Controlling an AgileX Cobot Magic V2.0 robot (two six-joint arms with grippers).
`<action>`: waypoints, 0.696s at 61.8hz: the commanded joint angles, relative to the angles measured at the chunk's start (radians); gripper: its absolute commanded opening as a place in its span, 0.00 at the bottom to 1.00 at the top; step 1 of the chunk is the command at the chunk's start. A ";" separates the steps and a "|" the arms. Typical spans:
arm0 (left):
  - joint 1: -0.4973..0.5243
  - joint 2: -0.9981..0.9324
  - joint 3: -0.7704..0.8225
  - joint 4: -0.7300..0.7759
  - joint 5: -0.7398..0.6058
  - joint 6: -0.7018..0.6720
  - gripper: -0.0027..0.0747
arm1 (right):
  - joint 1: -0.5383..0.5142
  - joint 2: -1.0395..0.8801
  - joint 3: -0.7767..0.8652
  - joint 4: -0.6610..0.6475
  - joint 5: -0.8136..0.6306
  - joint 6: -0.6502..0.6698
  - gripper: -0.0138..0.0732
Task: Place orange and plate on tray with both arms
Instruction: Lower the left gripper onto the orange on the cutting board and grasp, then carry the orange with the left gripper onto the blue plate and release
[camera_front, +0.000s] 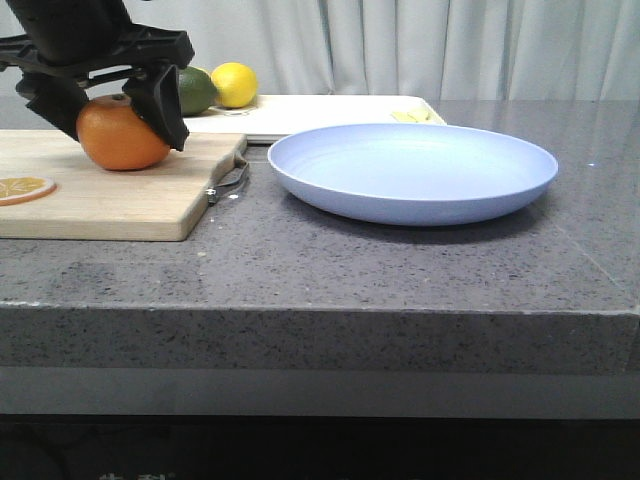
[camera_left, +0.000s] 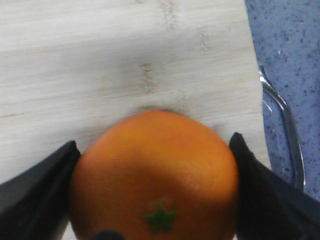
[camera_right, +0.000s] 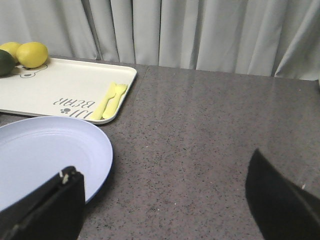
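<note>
The orange will come to rest in the middle of the lavender-blue plate (camera_front: 413, 155), where I will let go of it with my left gripper.
The orange (camera_front: 118, 140) is on the wooden cutting board (camera_front: 110, 195) at the left. My left gripper (camera_front: 124, 122) is shut on it, with a black finger (camera_left: 42, 190) pressed against each side; the green stem star (camera_left: 160, 218) faces the wrist camera. I cannot tell whether the orange rests on the board or is just off it. The lavender-blue plate (camera_front: 410, 170) lies on the counter at the centre. The cream-white tray (camera_front: 330, 112) lies behind it. My right gripper (camera_right: 164, 167) is open and empty over bare counter, beside the plate's rim (camera_right: 102, 150); it is out of the front view.
A lemon (camera_front: 234, 83) and a green fruit (camera_front: 196, 90) sit at the tray's far left end. Yellow cutlery (camera_right: 109, 102) lies on the tray (camera_right: 60, 85). A dried orange slice (camera_front: 22, 187) lies on the board, whose metal handle (camera_front: 230, 180) points toward the plate. A curtain hangs behind.
</note>
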 joint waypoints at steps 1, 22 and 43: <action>-0.005 -0.046 -0.075 -0.009 -0.009 0.002 0.33 | -0.003 0.009 -0.034 0.002 -0.083 -0.009 0.91; -0.160 -0.046 -0.218 -0.009 0.019 0.007 0.33 | -0.003 0.009 -0.034 0.002 -0.085 -0.009 0.91; -0.391 0.048 -0.218 -0.009 -0.185 0.012 0.33 | -0.003 0.009 -0.034 0.002 -0.085 -0.009 0.91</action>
